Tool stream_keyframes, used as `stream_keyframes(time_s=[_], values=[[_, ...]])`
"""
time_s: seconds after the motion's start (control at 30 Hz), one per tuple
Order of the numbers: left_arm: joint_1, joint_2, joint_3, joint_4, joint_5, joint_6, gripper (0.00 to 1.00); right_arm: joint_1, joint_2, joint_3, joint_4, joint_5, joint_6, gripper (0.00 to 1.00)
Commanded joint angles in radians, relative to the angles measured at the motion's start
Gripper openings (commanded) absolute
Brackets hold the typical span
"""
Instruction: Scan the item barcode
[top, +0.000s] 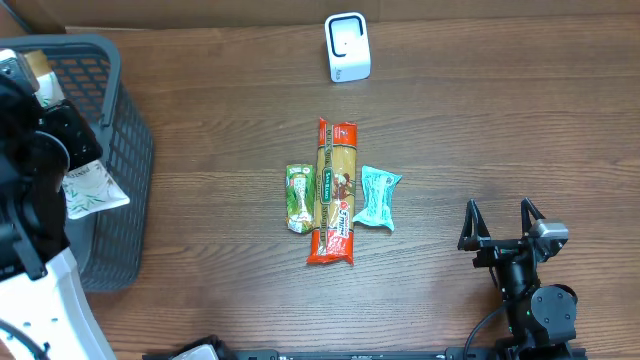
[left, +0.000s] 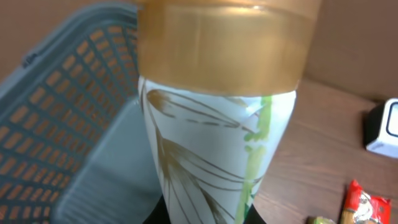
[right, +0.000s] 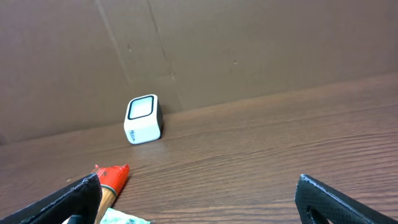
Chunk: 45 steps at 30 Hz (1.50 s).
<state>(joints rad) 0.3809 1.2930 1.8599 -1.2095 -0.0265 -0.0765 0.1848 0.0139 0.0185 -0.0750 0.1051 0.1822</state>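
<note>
My left gripper has the white tube with the gold cap. It will let go of it on the table (top: 274, 210) close beside the green packet, on the side facing the grey basket.
My left gripper (left: 205, 216) is shut on a white tube (left: 211, 155) printed with brown and green leaves and with a gold cap at its top. The tube fills the left wrist view and hangs over the grey basket (top: 125, 150) at the far left; overhead it shows as a white tube (top: 92, 190). The white scanner (top: 347, 47) stands at the back centre, well apart from the tube. My right gripper (top: 498, 215) stands open near the front right with nothing between its fingers; the scanner (right: 142, 119) lies ahead of it.
A green packet (top: 299, 198), a long red-ended spaghetti pack (top: 335, 190) and a teal packet (top: 379, 197) lie side by side mid-table. A cardboard wall runs along the back edge.
</note>
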Motion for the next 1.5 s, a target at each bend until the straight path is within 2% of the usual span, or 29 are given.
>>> stream_keyframes(time_s=[0.0, 0.23, 0.4, 0.67, 0.87, 1.23, 1.47], values=[[-0.014, 0.001, 0.022, -0.011, 0.117, -0.014, 0.04, 0.005, -0.011, -0.011, 0.006, 0.006, -0.008, 1.0], [-0.158, 0.006, 0.02, -0.094, 0.242, -0.014, 0.04, 0.005, -0.011, -0.011, 0.006, 0.006, -0.008, 1.0], [-0.285, 0.045, 0.014, -0.156, 0.24, -0.013, 0.04, 0.005, -0.011, -0.011, 0.006, 0.006, -0.008, 1.0], [-0.389, 0.152, -0.102, -0.18, 0.265, -0.014, 0.04, 0.005, -0.011, -0.011, 0.006, 0.006, -0.008, 1.0], [-0.459, 0.225, -0.256, -0.131, 0.264, -0.04, 0.04, 0.005, -0.011, -0.011, 0.006, 0.006, -0.008, 1.0], [-0.494, 0.364, -0.534, 0.103, 0.264, -0.082, 0.04, 0.005, -0.011, -0.011, 0.006, 0.006, -0.008, 1.0], [-0.524, 0.407, -0.564, 0.138, 0.264, -0.082, 0.04, 0.005, -0.011, -0.011, 0.006, 0.006, -0.008, 1.0]])
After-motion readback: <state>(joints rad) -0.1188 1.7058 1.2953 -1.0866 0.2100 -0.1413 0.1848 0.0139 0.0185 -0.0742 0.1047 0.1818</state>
